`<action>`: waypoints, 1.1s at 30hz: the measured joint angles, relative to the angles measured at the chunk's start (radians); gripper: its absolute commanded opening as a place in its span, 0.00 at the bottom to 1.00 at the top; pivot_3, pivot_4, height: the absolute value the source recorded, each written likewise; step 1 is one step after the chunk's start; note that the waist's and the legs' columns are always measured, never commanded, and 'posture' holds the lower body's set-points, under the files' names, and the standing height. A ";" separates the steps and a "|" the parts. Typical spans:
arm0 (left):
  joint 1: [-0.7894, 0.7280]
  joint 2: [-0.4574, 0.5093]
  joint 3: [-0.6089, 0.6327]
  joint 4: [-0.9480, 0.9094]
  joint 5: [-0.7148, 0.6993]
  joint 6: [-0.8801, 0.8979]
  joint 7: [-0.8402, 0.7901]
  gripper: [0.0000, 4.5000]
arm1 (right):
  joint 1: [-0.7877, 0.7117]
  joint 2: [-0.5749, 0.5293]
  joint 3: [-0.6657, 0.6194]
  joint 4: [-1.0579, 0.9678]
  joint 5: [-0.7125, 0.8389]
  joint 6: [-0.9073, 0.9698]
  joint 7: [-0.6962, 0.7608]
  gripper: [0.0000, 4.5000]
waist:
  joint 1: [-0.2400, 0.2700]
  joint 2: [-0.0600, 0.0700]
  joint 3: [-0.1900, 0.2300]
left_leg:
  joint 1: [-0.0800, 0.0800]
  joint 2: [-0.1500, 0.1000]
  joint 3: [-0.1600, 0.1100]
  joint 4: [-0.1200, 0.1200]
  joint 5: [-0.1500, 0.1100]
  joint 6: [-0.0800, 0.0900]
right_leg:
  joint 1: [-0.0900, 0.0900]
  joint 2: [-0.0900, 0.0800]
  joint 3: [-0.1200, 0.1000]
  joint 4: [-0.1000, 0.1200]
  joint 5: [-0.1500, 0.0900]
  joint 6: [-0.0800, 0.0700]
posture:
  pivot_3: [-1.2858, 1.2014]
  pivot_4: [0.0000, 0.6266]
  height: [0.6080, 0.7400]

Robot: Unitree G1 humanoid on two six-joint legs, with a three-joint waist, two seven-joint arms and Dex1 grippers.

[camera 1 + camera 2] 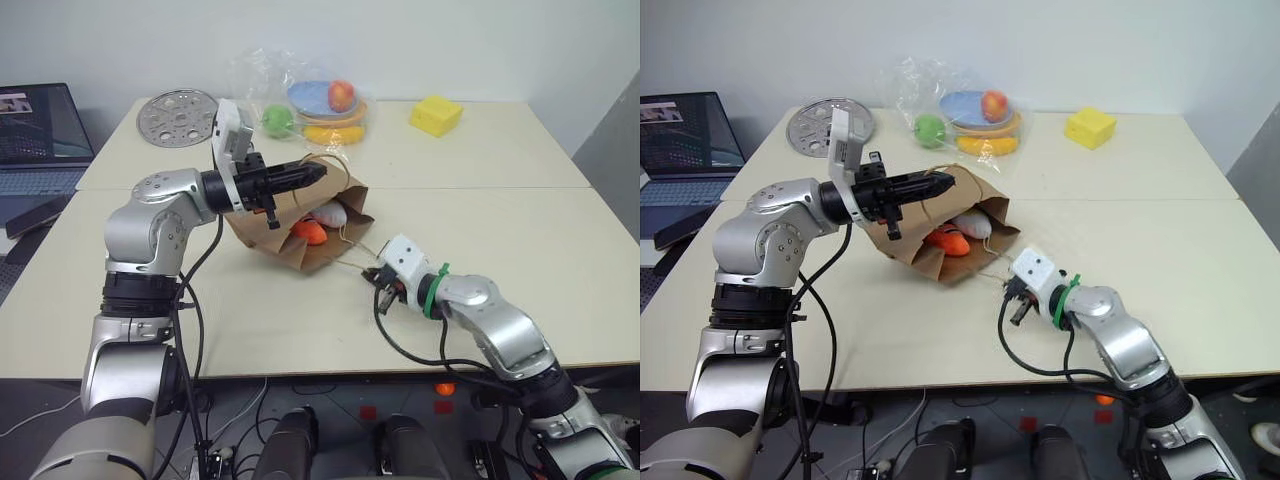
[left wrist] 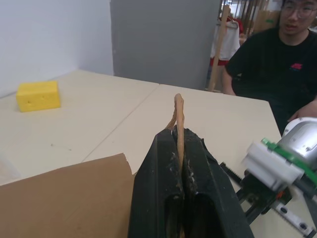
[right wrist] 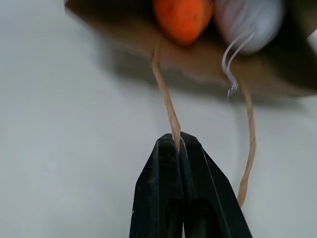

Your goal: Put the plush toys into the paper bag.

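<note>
My left gripper is going to leave the paper bag standing upright on the near half of the table (image 1: 325, 268) between my arms.
The brown paper bag (image 1: 262, 236) lies on its side mid-table, its mouth turned toward my right arm. Inside the mouth rest both plush toys, the orange carrot (image 1: 310, 232) and the white one (image 1: 331, 214). My left gripper (image 1: 320, 172) is shut on the bag's upper handle (image 2: 179, 106) and holds the top edge raised. My right gripper (image 3: 177, 139) sits low in front of the mouth, shut on the lower handle loop (image 3: 166, 99), which runs taut to the bag's bottom edge. In the right wrist view the carrot (image 3: 182, 20) and the white toy (image 3: 250, 20) lie just past that edge.
At the back of the table are a clear plastic bag of fruit and plates (image 1: 320, 105), a yellow foam block (image 1: 436, 115) and a round metal disc (image 1: 177, 115). A laptop (image 1: 40, 140) stands at the far left. A person (image 2: 277, 64) sits beyond the table's right end.
</note>
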 measured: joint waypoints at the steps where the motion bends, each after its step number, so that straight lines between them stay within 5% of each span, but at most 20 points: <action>1: -0.004 -0.008 0.002 0.005 0.004 -0.012 0.008 0.00 | -0.006 0.005 -0.029 -0.036 0.021 0.019 -0.004 0.00 | 0.000 0.000 0.000 | 0.000 0.000 0.000 0.000 0.000 0.000 | 0.000 0.000 0.000 0.000 0.000 0.000 | 0.52 0.24 1.00; 9: -0.161 -0.106 0.008 0.222 0.068 -0.196 0.063 0.00 | -0.093 0.005 -0.126 -0.246 0.141 0.216 -0.068 0.00 | 0.015 0.000 0.000 | 0.000 -0.001 0.000 0.001 0.000 0.000 | 0.000 0.000 -0.001 0.000 0.000 0.000 | 0.52 0.24 1.00; 21: -0.294 -0.242 0.030 0.418 0.059 -0.280 0.027 0.00 | -0.290 0.012 -0.159 -0.311 0.165 0.251 -0.179 0.00 | 0.016 0.000 0.000 | -0.002 -0.002 -0.001 0.000 0.000 0.000 | -0.001 0.000 -0.002 0.000 0.000 0.000 | 0.52 0.24 1.00; 33: -0.257 -0.195 0.012 0.415 0.087 -0.288 -0.027 0.00 | -0.258 -0.016 -0.033 -0.278 0.097 0.184 -0.203 0.00 | -0.002 0.000 0.000 | -0.001 -0.002 -0.001 0.000 0.000 0.000 | 0.000 0.003 -0.001 0.000 0.000 0.000 | 0.52 0.24 1.00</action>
